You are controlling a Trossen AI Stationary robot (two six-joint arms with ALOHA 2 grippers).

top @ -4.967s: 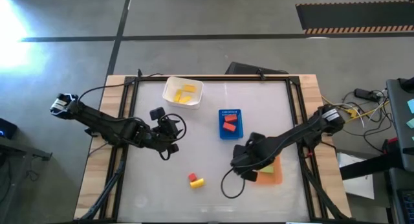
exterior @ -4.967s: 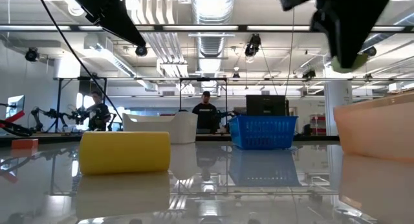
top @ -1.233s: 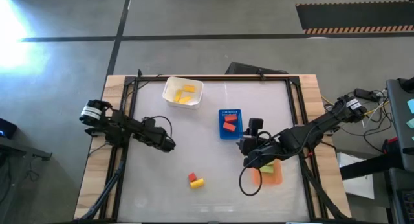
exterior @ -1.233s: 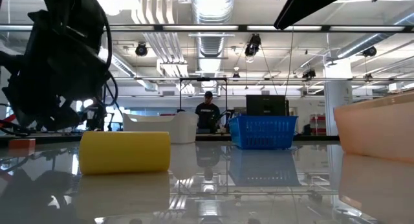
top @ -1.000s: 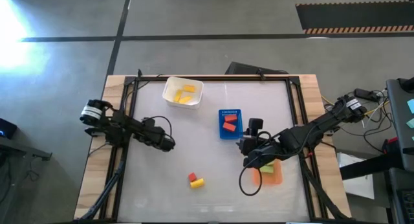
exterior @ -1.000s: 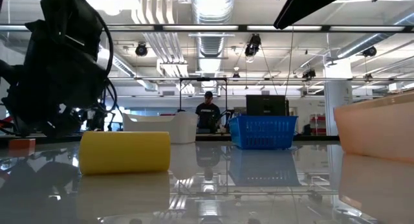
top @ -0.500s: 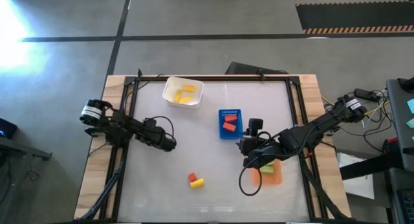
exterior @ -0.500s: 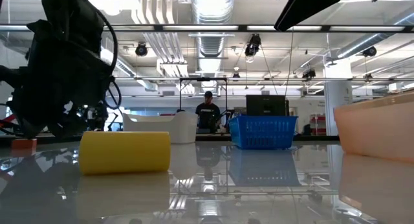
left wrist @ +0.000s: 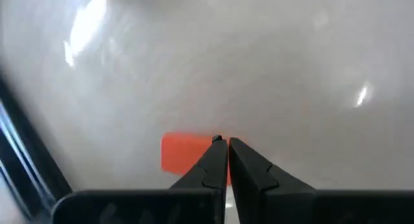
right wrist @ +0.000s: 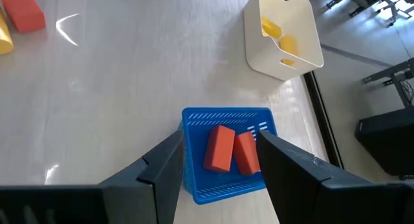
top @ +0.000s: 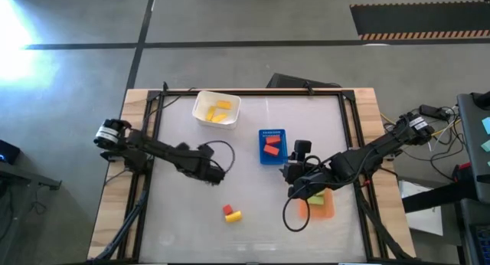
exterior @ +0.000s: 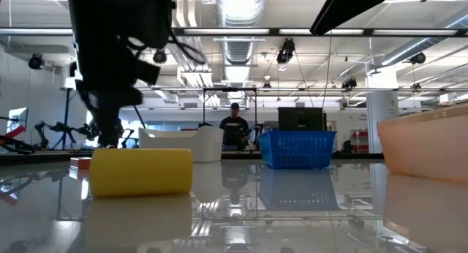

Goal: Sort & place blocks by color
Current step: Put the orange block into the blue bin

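The red block sits beside my left gripper's closed fingers; I should back off, open, then close around the block's sides [exterior: 80, 163].
A red block [top: 227, 211] and a yellow block [top: 234, 216] lie side by side on the white table, near its front edge. My left gripper [top: 219, 175] hangs shut a little to the far side of them and above the table; in its wrist view another red block [left wrist: 184, 153] shows just past the shut fingertips [left wrist: 223, 145]. My right gripper [top: 289, 173] stands open beside the blue tray [top: 272, 145], nothing between its fingers; the tray [right wrist: 223, 153] holds two red blocks. A light green block [top: 315, 197] lies in the orange tray [top: 321, 207].
A white tub [top: 217, 109] with yellow blocks stands at the far left of the table. In the low view the yellow block [exterior: 141, 172] is closest, the red block [exterior: 80, 163] behind it. A person stands in the room beyond. Bare tabletop lies at the near left.
My left gripper has swung toward the table's right and near edge, closing in on the red and yellow blocks, and has shut. A red block by my left gripper has shifted to the right; the other blocks and the trays have kept their places.
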